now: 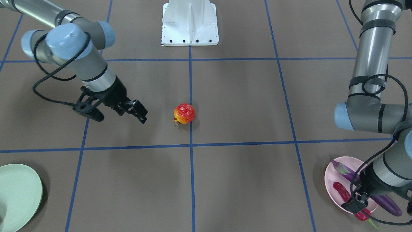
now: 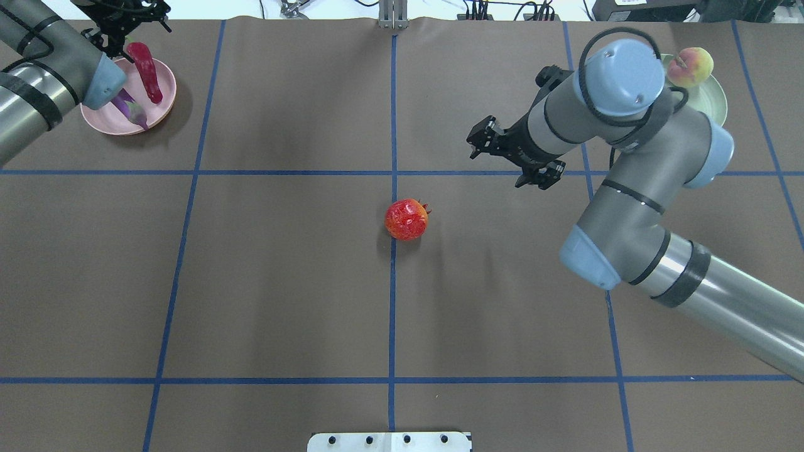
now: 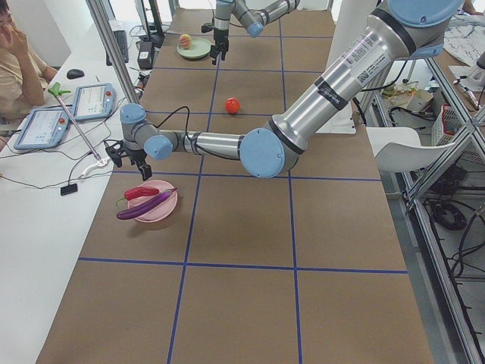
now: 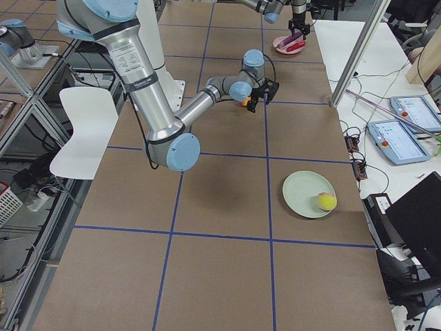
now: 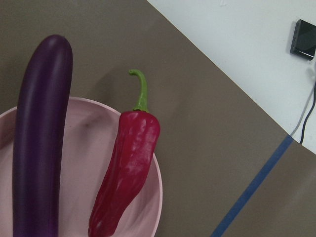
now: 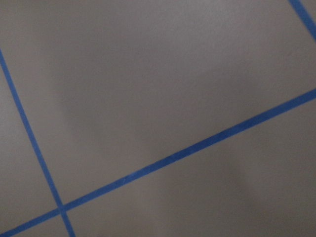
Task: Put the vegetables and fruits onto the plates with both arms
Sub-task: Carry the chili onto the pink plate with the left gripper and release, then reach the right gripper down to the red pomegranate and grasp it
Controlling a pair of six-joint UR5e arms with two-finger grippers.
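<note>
The robot's right gripper should next go to the pomegranate on the centre tape line and close around its round body (image 1: pixel 185 111), behind the crown.
The purple eggplant (image 5: pixel 39 148) and the red chili (image 5: pixel 126 173) lie side by side on the pink plate (image 2: pixel 164 103) at the table's far left corner. My left gripper (image 2: pixel 129 28) hovers just above them, looks open and holds nothing. The peach (image 2: pixel 689 66) rests on the green plate (image 2: pixel 713 103) at the far right. The pomegranate (image 2: pixel 406 219) lies alone on the centre tape line. My right gripper (image 2: pixel 512 160) is open and empty, above the table to the right of and beyond the pomegranate, well apart from it.
The white base block (image 1: pixel 190 22) stands at the robot's edge of the table. Blue tape lines (image 2: pixel 392 314) divide the brown mat. A seated operator (image 3: pixel 19 53) and tablets on a white side bench (image 3: pixel 45 250) are past the pink plate's end.
</note>
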